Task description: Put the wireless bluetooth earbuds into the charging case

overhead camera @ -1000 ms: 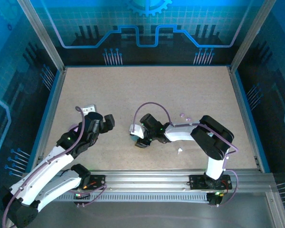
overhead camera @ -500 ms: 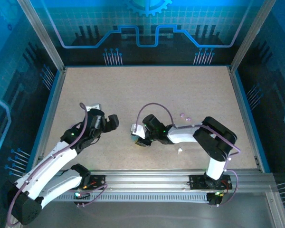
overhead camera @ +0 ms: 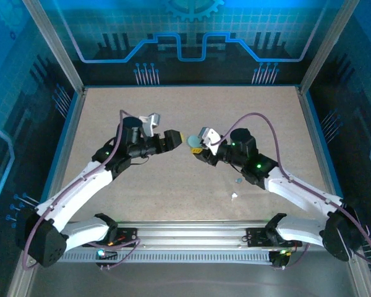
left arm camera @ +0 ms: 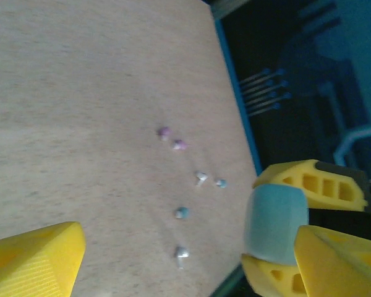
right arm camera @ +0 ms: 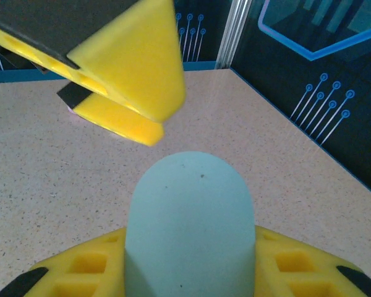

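The charging case sits deep between my right gripper's fingers, so my left gripper will take the case's rounded end point(right arm camera: 190, 170) while my right gripper regrips nearer its fingertips.
My right gripper point(overhead camera: 196, 146) is shut on a pale blue, pebble-shaped charging case point(overhead camera: 191, 141) and holds it above the middle of the table. In the right wrist view the case point(right arm camera: 189, 229) stands closed between my yellow fingers point(right arm camera: 80, 272). My left gripper point(overhead camera: 176, 138) is open and faces it, its tips close beside the case without enclosing it. In the left wrist view the case point(left arm camera: 275, 223) sits just off that gripper's right finger point(left arm camera: 340, 260). Several earbuds lie loose on the table: two purple point(left arm camera: 164, 131), white point(left arm camera: 201, 177) and pale blue point(left arm camera: 182, 213).
The table point(overhead camera: 173, 105) is a speckled beige board with raised blue-and-metal edges point(overhead camera: 68, 142). A pale blue earbud point(overhead camera: 238, 180) and a white one point(overhead camera: 234, 197) lie under the right forearm. An aluminium rail point(overhead camera: 191, 232) carries both arm bases at the near edge.
My right gripper closed on the case down on the table and lifted it up and forward. The left gripper swung right and forward to meet it, narrowing slightly.
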Motion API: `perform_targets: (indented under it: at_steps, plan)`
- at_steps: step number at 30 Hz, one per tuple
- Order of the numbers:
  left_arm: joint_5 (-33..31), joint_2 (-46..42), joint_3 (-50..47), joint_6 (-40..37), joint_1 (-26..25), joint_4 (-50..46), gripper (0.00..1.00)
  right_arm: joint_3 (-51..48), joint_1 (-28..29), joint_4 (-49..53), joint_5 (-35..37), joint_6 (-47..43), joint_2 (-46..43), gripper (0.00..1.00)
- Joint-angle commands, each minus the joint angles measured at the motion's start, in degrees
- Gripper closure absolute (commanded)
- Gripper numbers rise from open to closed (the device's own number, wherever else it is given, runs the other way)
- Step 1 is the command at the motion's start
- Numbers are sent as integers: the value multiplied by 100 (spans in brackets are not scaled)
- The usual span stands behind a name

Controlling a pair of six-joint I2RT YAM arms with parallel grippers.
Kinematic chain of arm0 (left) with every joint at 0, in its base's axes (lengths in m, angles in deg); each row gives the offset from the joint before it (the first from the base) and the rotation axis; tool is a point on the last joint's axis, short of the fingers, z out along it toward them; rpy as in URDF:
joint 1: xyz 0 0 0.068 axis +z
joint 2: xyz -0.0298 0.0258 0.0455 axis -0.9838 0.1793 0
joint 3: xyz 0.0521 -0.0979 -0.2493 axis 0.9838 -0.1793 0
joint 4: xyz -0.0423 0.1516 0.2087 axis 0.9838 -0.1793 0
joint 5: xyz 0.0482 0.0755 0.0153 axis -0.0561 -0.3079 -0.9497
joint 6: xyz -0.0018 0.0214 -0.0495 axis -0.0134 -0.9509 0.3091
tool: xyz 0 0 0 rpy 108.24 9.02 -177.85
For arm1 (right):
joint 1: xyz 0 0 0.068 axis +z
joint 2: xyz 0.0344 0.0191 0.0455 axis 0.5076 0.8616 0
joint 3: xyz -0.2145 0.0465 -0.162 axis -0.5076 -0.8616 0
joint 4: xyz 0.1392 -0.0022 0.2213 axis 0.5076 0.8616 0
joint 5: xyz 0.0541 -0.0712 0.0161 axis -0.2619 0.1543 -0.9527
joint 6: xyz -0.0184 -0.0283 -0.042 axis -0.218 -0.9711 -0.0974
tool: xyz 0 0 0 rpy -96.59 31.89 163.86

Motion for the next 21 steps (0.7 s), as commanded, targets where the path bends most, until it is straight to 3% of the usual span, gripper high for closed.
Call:
perform_targets:
  at_steps: [1,5,15,21]
  plan:
    - [668,195,410,99,-246,390,12,64,-61,382,-120,-158,-164,66]
    - [655,427,569,49,-492,384,14,144,-61,463,-141,-191,-208,66]
    - [582,796,739,128,-654,264,43,263,-45,222,-233,-154,-281,64]
    - [296,752,636,541,-649,355,71,194,17,85,-74,-314,-386,63]
